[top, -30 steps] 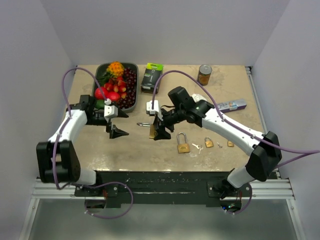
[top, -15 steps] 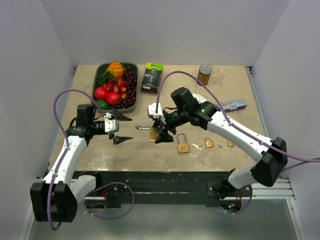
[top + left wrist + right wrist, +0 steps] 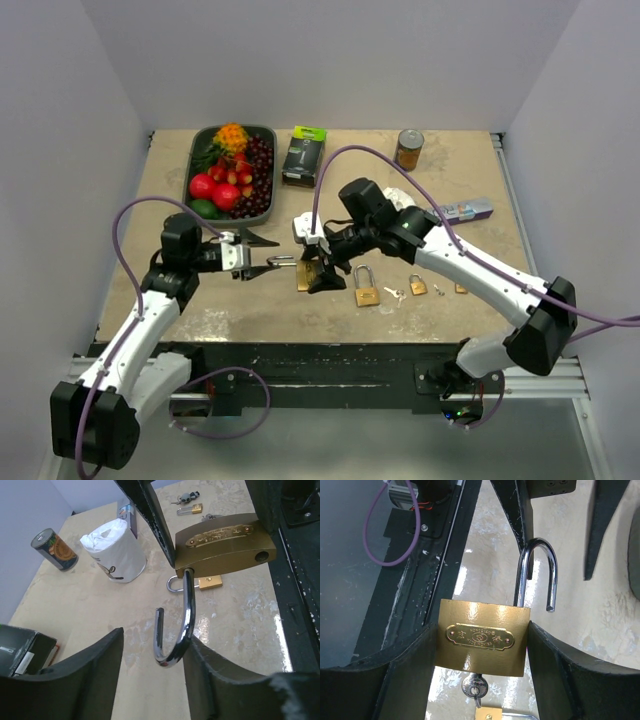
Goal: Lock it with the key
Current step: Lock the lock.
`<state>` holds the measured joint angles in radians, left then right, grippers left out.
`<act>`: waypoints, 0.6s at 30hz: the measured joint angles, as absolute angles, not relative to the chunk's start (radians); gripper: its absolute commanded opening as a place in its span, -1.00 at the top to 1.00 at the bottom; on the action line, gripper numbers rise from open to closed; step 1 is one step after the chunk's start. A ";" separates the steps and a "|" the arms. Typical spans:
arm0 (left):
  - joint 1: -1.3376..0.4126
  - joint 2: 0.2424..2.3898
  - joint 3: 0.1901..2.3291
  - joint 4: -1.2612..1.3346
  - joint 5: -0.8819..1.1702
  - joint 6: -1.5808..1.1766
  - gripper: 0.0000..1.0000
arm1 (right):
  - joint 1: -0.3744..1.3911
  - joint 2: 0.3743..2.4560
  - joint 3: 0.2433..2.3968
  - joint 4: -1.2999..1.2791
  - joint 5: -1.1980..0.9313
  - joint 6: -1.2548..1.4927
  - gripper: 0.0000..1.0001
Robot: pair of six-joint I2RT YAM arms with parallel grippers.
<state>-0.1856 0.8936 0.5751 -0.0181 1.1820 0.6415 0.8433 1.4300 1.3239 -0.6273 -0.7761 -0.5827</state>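
The shackle's loose end is swung off the lock body, so my left gripper needs to clamp the shackle while my right gripper takes hold again of the lock body by its flat sides (image 3: 481, 637).
A brass padlock (image 3: 307, 273) with its chrome shackle (image 3: 283, 260) swung open hangs above the table in my right gripper (image 3: 316, 270), which is shut on the lock body (image 3: 484, 637). A key (image 3: 474, 687) sits in the keyhole at the lock's bottom. The shackle (image 3: 537, 570) points towards my left gripper (image 3: 262, 254). In the left wrist view my left gripper (image 3: 155, 642) is open, with the shackle (image 3: 182, 625) between its fingers; the right finger (image 3: 215, 675) touches the shackle's curve, and the left finger stays apart from it. The lock body (image 3: 225, 545) is beyond them.
A tray of fruit (image 3: 262, 215) stands at the back left, with a black box (image 3: 303, 153) and a can (image 3: 409, 149) to its right. A white paper roll (image 3: 117, 552) and a tube (image 3: 462, 210) lie to the right. Other padlocks (image 3: 366, 290) (image 3: 418, 286) and loose keys (image 3: 394, 293) lie near the front.
My left arm has swung right and its open fingers have come around the padlock's shackle. My right gripper has kept the padlock nearly in place.
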 measured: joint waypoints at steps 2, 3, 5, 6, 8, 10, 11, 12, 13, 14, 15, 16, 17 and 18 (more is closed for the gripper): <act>-0.194 0.894 0.574 -0.006 1.180 0.625 0.16 | 0.842 1.425 1.324 -0.624 -0.773 -0.583 1.00; -0.198 0.894 0.574 -0.001 1.179 0.619 0.27 | 0.842 1.422 1.324 -0.623 -0.772 -0.583 1.00; -0.206 0.894 0.574 0.004 1.179 0.608 0.36 | 0.841 1.417 1.324 -0.620 -0.770 -0.583 1.00; -0.210 0.893 0.572 0.009 1.177 0.604 0.56 | 0.841 1.415 1.325 -0.619 -0.768 -0.583 1.00; -0.214 0.891 0.567 0.013 1.178 0.595 0.77 | 0.838 1.413 1.325 -0.618 -0.765 -0.581 1.00; -0.220 0.885 0.560 0.014 1.178 0.580 1.00 | 0.835 1.412 1.325 -0.609 -0.751 -0.580 1.00; -0.221 0.883 0.558 0.017 1.179 0.571 1.00 | 0.834 1.412 1.325 -0.609 -0.751 -0.580 1.00; -0.221 0.880 0.557 0.019 1.178 0.561 1.00 | 0.834 1.412 1.325 -0.608 -0.749 -0.579 0.89; -0.222 0.876 0.556 0.022 1.176 0.552 1.00 | 0.834 1.411 1.325 -0.606 -0.749 -0.573 0.54; -0.222 0.872 0.555 0.027 1.172 0.532 1.00 | 0.834 1.409 1.325 -0.599 -0.746 -0.561 0.20; -0.222 0.870 0.554 0.033 1.171 0.516 1.00 | 0.834 1.406 1.325 -0.593 -0.739 -0.550 -0.47; -0.222 0.868 0.554 0.041 1.168 0.498 1.00 | 0.834 1.403 1.325 -0.588 -0.730 -0.536 -0.70; -0.222 0.867 0.554 0.051 1.166 0.476 1.00 | 0.835 1.399 1.325 -0.582 -0.722 -0.521 -0.97; -0.222 0.867 0.554 0.057 1.167 0.454 1.00 | 0.837 1.395 1.325 -0.575 -0.712 -0.502 -0.98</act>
<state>-0.2222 0.8673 0.5537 0.0574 1.1667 0.4538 0.8371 1.3949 1.3254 -0.5747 -0.7124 -0.5018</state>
